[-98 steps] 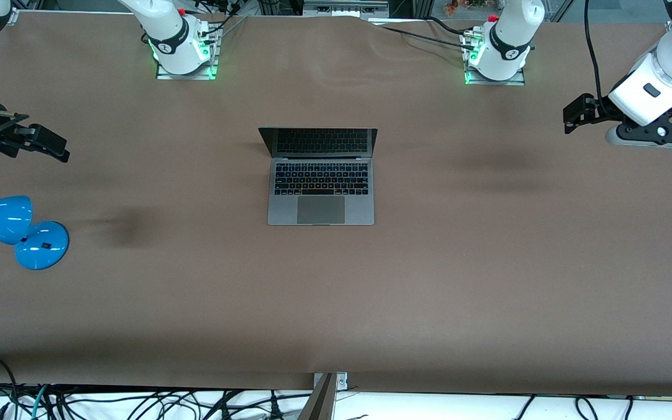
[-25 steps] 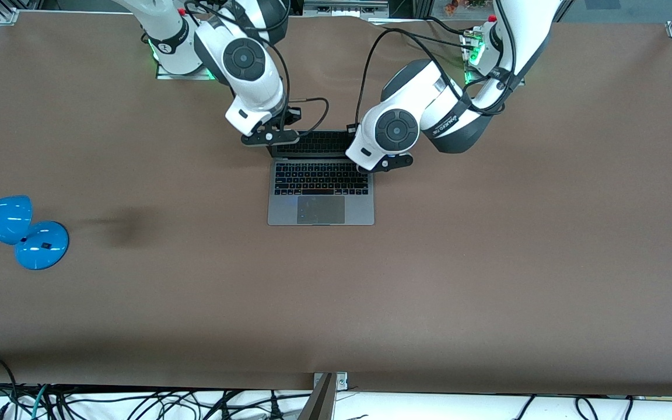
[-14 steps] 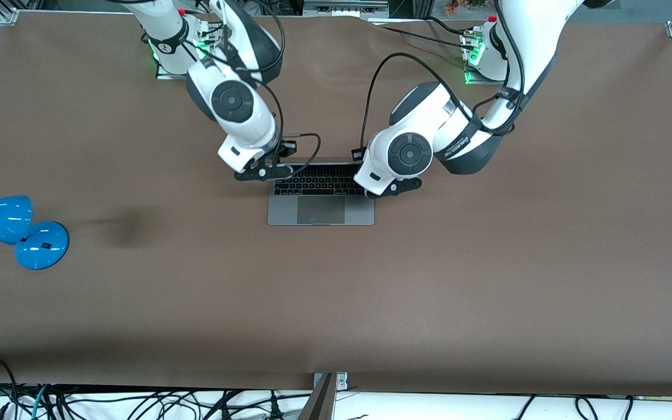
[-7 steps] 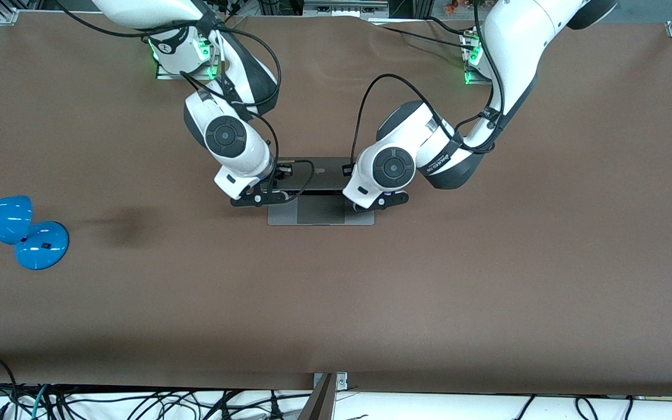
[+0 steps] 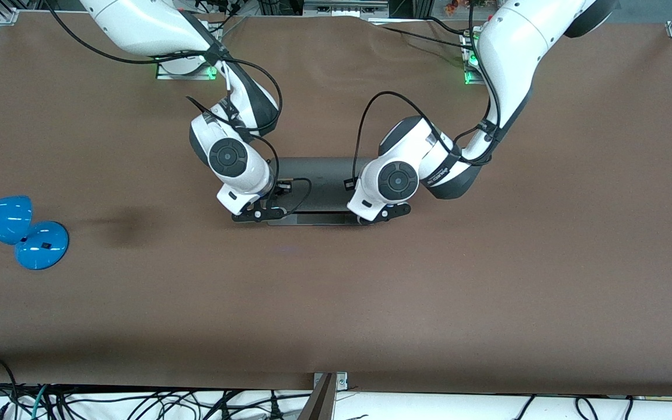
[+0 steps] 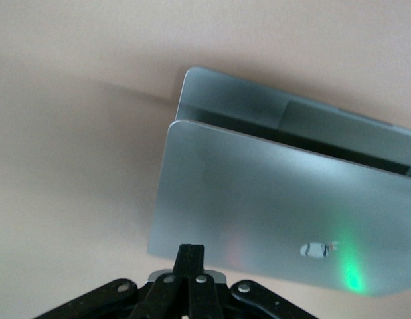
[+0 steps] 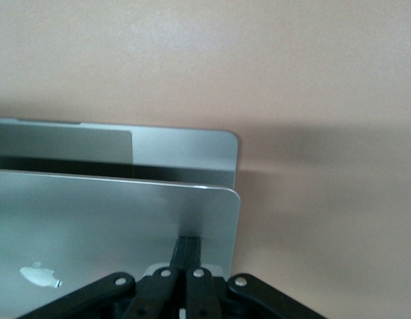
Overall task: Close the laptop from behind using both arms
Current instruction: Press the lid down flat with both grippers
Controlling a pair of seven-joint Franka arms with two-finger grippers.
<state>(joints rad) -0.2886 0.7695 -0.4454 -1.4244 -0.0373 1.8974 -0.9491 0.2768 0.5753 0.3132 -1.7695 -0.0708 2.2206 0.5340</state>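
Observation:
The lid will lie flat on the space-grey laptop's base (image 5: 320, 191) (image 6: 321, 219) once the robot's left gripper releases it.
The space-grey laptop (image 5: 319, 186) lies at the table's middle with its lid tilted low over the base; a narrow gap shows at the edge nearest the front camera. My left gripper (image 5: 378, 218) is shut, its fingertips pressing on the lid near the corner toward the left arm's end; in the left wrist view the gripper (image 6: 190, 251) rests on the lid (image 6: 271, 226). My right gripper (image 5: 257, 214) is shut and presses the lid's other corner; in the right wrist view the gripper (image 7: 186, 242) rests on the lid (image 7: 105, 226) beside the apple logo (image 7: 39, 276).
A blue desk lamp (image 5: 15, 227) lies at the right arm's end of the table. The brown table surface (image 5: 487, 262) spreads around the laptop. Cables (image 5: 137, 402) hang along the edge nearest the front camera.
Both arms came in from the table's ends to the upright lid and pushed it down toward the front camera. The lid has dropped from open to almost flat, covering the keyboard and trackpad.

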